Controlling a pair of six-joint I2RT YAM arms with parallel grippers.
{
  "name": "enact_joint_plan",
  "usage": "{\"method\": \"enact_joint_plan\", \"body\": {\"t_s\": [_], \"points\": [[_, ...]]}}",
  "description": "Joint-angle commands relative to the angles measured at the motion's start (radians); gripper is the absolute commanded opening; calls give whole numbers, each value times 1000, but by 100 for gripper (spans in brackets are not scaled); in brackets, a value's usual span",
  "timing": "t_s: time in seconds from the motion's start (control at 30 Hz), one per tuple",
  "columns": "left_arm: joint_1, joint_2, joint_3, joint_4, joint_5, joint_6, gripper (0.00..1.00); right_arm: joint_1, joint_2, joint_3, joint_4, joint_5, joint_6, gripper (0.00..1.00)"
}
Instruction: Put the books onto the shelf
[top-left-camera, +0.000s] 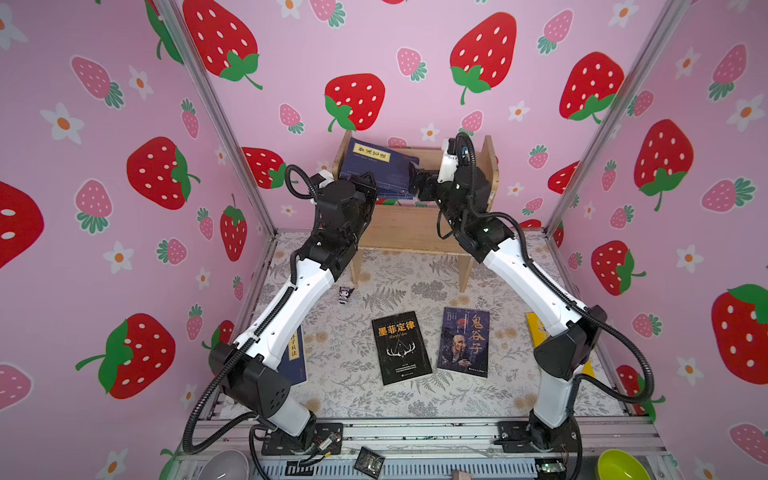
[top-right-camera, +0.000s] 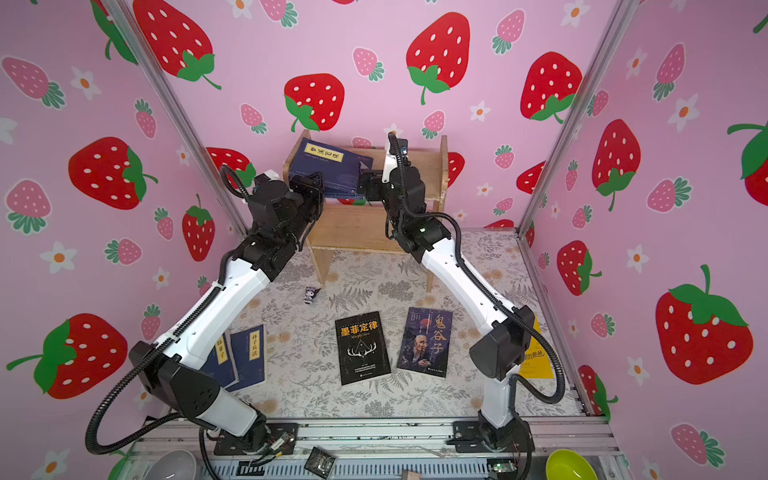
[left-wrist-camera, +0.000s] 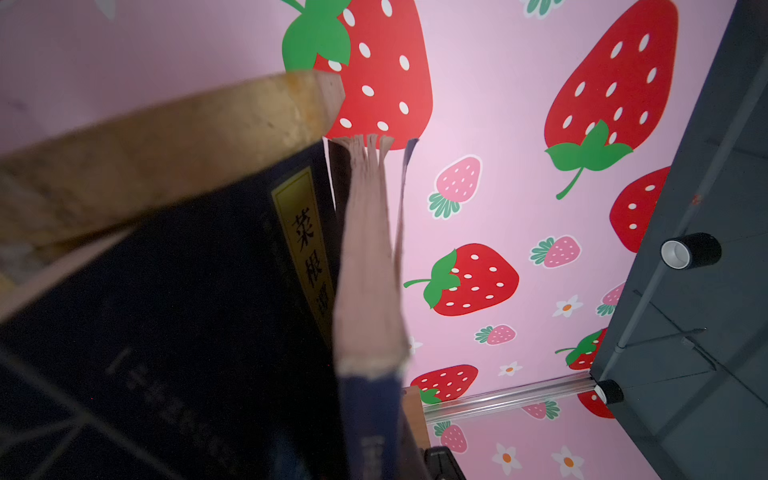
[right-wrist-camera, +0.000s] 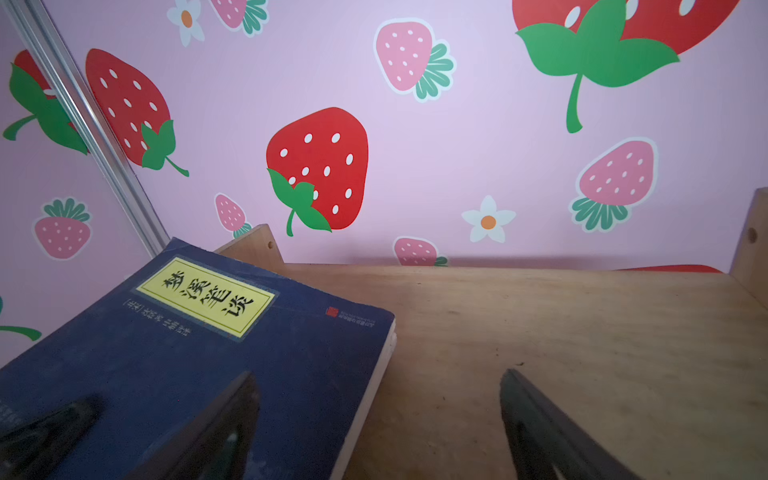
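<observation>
The robot's left gripper needs to release the leaning book over the other navy book on the wooden shelf's top level (top-left-camera: 379, 173).
The wooden shelf (top-left-camera: 415, 228) (top-right-camera: 357, 228) stands at the back. On its top tier a navy book (top-left-camera: 374, 166) (top-right-camera: 324, 166) (right-wrist-camera: 208, 353) leans toward the left side panel (left-wrist-camera: 166, 145), over another navy book (left-wrist-camera: 187, 291). My left gripper (top-left-camera: 370, 187) (top-right-camera: 311, 187) is shut on the leaning book's lower end; its spine (left-wrist-camera: 370, 415) hides the fingers. My right gripper (top-left-camera: 415, 180) (right-wrist-camera: 379, 376) is open, straddling the book's page edge. A black antler book (top-left-camera: 401, 347), an old-man book (top-left-camera: 464, 343), a yellow book (top-right-camera: 536, 357) and two navy books (top-right-camera: 249, 357) lie on the table.
A tiny dark figurine (top-left-camera: 345, 294) stands on the mat near the shelf's left leg. A grey bowl (top-left-camera: 224, 465) and a green bowl (top-left-camera: 619, 465) sit beyond the front rail. Pink strawberry walls close in on three sides.
</observation>
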Motion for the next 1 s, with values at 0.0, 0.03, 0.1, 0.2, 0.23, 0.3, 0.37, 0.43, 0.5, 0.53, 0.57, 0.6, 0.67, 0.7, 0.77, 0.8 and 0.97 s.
{"method": "enact_joint_plan", "body": {"t_s": [0.0, 0.03, 0.1, 0.2, 0.23, 0.3, 0.37, 0.43, 0.5, 0.53, 0.57, 0.6, 0.67, 0.7, 0.77, 0.8, 0.97], "points": [[3, -29, -6, 68, -10, -12, 12, 3, -73, -28, 24, 16, -31, 93], [4, -29, -8, 69, -8, -14, 12, 3, -84, -40, 34, 16, -31, 93], [7, -32, -5, 76, 5, -17, 12, 3, -109, -73, 57, 19, -33, 93], [17, -33, -12, 75, 19, -39, 12, 3, -138, -108, 83, 23, -37, 94], [22, -34, -17, 82, 28, -50, 12, 2, -144, -113, 87, 23, -39, 94], [30, -36, -28, 97, 43, -62, 12, 3, -150, -116, 87, 24, -40, 94], [32, -34, -22, 99, 51, -55, 12, 3, -152, -119, 91, 24, -40, 95], [33, -33, -15, 103, 60, -54, 12, 3, -148, -117, 91, 24, -40, 95], [32, -36, -10, 104, 63, -52, 12, 2, -139, -112, 88, 23, -40, 95], [33, -38, -11, 103, 65, -51, 12, 3, -135, -110, 85, 21, -39, 95], [33, -39, -12, 99, 65, -51, 12, 2, -134, -107, 86, 20, -37, 95], [33, -42, -13, 97, 67, -51, 12, 3, -132, -106, 83, 18, -36, 95], [32, -48, -27, 98, 68, -55, 12, 3, -125, -101, 78, 13, -28, 95], [32, -53, -36, 100, 63, -55, 12, 3, -123, -100, 76, 10, -25, 95], [32, -63, -56, 105, 58, -60, 12, 3, -117, -99, 72, 4, -14, 94], [32, -68, -64, 113, 55, -60, 12, 3, -112, -101, 70, 1, -11, 94], [30, -76, -76, 119, 51, -61, 12, 3, -105, -111, 73, -17, 15, 92]]}}
